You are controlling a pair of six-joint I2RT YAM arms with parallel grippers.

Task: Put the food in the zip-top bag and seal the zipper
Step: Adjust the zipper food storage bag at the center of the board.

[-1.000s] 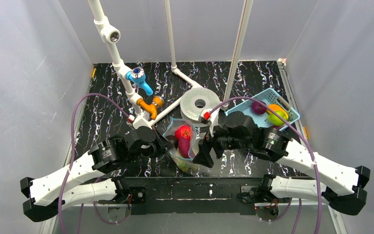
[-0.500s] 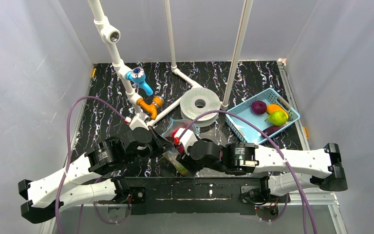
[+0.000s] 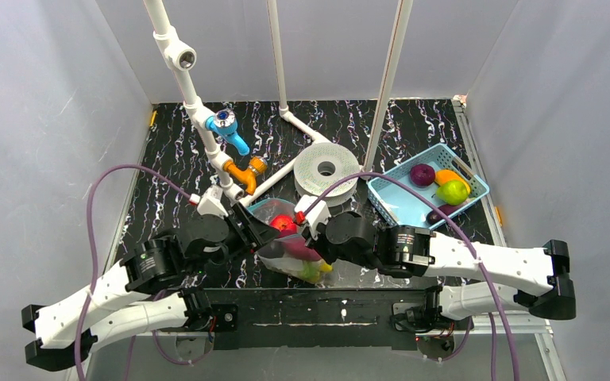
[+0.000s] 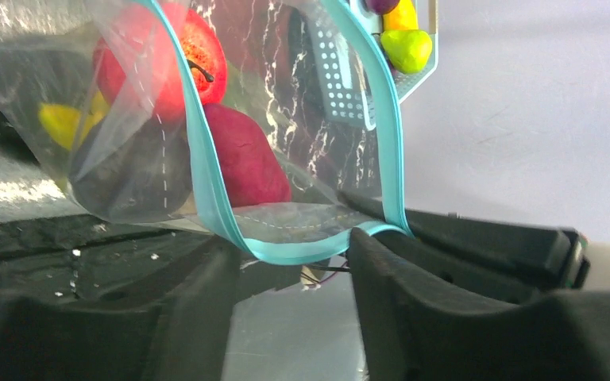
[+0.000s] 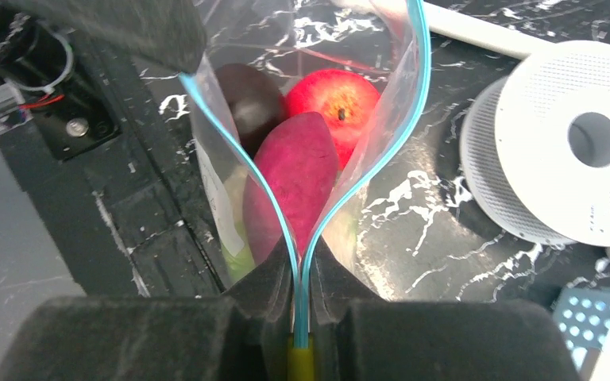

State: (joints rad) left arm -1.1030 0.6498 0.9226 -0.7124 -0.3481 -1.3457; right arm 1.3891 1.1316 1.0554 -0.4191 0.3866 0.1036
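The robot's right gripper is shut over the yellow slider, so next the left gripper pinches the teal zipper (image 4: 302, 251) while the right gripper opens and takes the zipper's end.
The clear zip-top bag (image 3: 286, 244) lies between both grippers at the table's near middle. Inside it are a red apple (image 5: 341, 103), a magenta piece (image 5: 294, 182), a dark piece (image 5: 250, 99) and something yellow-green (image 3: 311, 271). My right gripper (image 5: 298, 266) is shut on the teal zipper (image 4: 294, 254), pinching both strips together at one end. At the other end, the zipper's curve rests across the tips of my left gripper (image 4: 290, 278), whose jaws stand apart. The bag's mouth gapes between the two ends.
A light-blue mesh basket (image 3: 397, 202) at the right holds purple (image 3: 422, 174), orange (image 3: 447, 176) and green (image 3: 453, 191) fruits. A white perforated spool (image 3: 327, 171) sits just behind the bag. White pipes with a blue valve (image 3: 226, 123) and orange fitting (image 3: 246, 171) rise at the left rear.
My right arm moved slightly down at the bag and shut on the zipper. My left gripper opened and released the zipper. The bag shifted slightly left.
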